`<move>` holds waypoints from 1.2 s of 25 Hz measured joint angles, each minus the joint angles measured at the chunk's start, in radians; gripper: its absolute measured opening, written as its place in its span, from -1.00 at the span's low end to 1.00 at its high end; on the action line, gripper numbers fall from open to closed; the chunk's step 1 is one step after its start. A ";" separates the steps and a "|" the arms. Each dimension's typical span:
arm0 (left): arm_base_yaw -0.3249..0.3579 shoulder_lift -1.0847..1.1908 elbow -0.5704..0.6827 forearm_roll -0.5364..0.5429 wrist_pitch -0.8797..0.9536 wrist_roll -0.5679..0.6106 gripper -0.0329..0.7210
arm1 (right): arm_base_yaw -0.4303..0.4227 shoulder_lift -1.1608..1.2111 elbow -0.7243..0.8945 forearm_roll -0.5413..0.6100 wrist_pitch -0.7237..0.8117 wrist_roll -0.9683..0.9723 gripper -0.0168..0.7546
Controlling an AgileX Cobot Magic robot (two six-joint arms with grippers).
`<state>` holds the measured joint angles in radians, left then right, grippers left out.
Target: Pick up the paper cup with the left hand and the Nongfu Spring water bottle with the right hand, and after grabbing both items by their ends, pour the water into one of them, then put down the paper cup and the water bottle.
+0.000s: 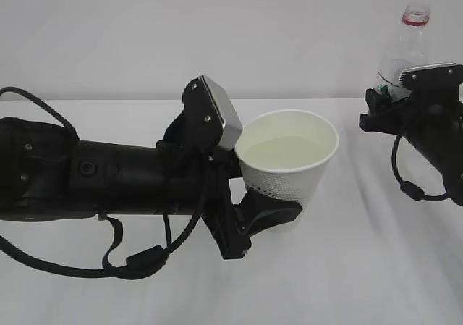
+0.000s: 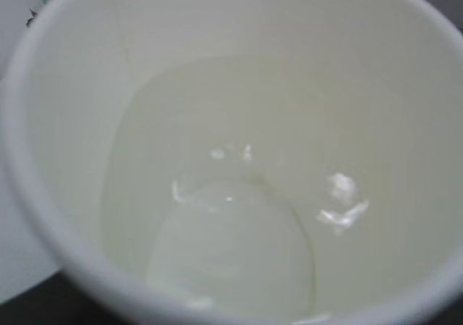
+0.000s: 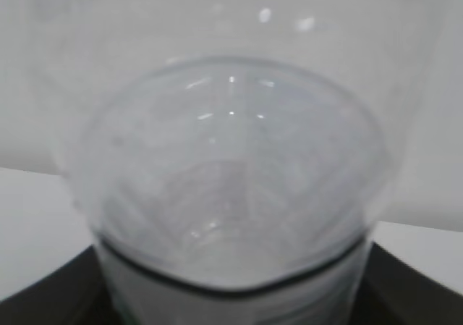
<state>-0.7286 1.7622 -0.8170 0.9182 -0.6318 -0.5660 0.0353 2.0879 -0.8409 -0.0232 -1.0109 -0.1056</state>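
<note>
My right gripper needs to release the water bottle upright on the white cloth (image 1: 374, 137) just below the ends of the gripper's fingers, near the wall.
My left gripper (image 1: 278, 202) is shut on the lower part of the white paper cup (image 1: 289, 176), which it holds upright above the table. The dimpled side of the cup faces the camera. Pale water (image 1: 283, 151) lies in the cup. In the left wrist view the cup's cream inside (image 2: 217, 86) fills the frame, with water (image 2: 239, 245) pooled at the bottom. At the far right my right gripper (image 1: 391, 104) is shut on the Nongfu Spring water bottle (image 1: 409, 46), which it holds just above the table with its mouth uncapped. The clear bottle (image 3: 231, 173) fills the right wrist view between dark fingers (image 3: 51, 292).
A white cloth covers the table (image 1: 362, 267), and a plain pale wall stands behind. The left arm's black cable (image 1: 130, 263) loops down to the cloth. The two grippers are well apart, with open cloth between them.
</note>
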 joint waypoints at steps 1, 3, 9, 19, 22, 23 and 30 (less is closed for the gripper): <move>0.000 0.000 0.000 0.000 0.000 0.000 0.42 | 0.000 0.010 -0.009 0.000 0.000 0.000 0.25; 0.000 0.000 0.000 0.000 -0.002 0.000 0.42 | 0.000 0.027 -0.024 0.000 0.000 0.000 0.25; 0.000 0.000 0.000 0.000 -0.002 0.000 0.42 | 0.000 0.066 -0.057 0.000 0.000 0.000 0.25; 0.000 0.000 0.000 0.000 -0.002 0.000 0.42 | 0.000 0.117 -0.072 -0.004 -0.006 0.000 0.25; 0.000 0.000 0.000 0.000 -0.002 0.000 0.42 | 0.000 0.117 -0.072 -0.004 -0.008 0.000 0.25; 0.000 0.000 0.000 0.000 -0.002 0.000 0.42 | 0.000 0.117 -0.072 -0.004 -0.008 0.000 0.26; 0.000 0.000 0.000 0.000 -0.002 0.000 0.42 | 0.000 0.117 -0.072 -0.011 -0.008 0.000 0.50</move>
<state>-0.7286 1.7622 -0.8170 0.9182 -0.6337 -0.5660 0.0353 2.2046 -0.9133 -0.0339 -1.0191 -0.1056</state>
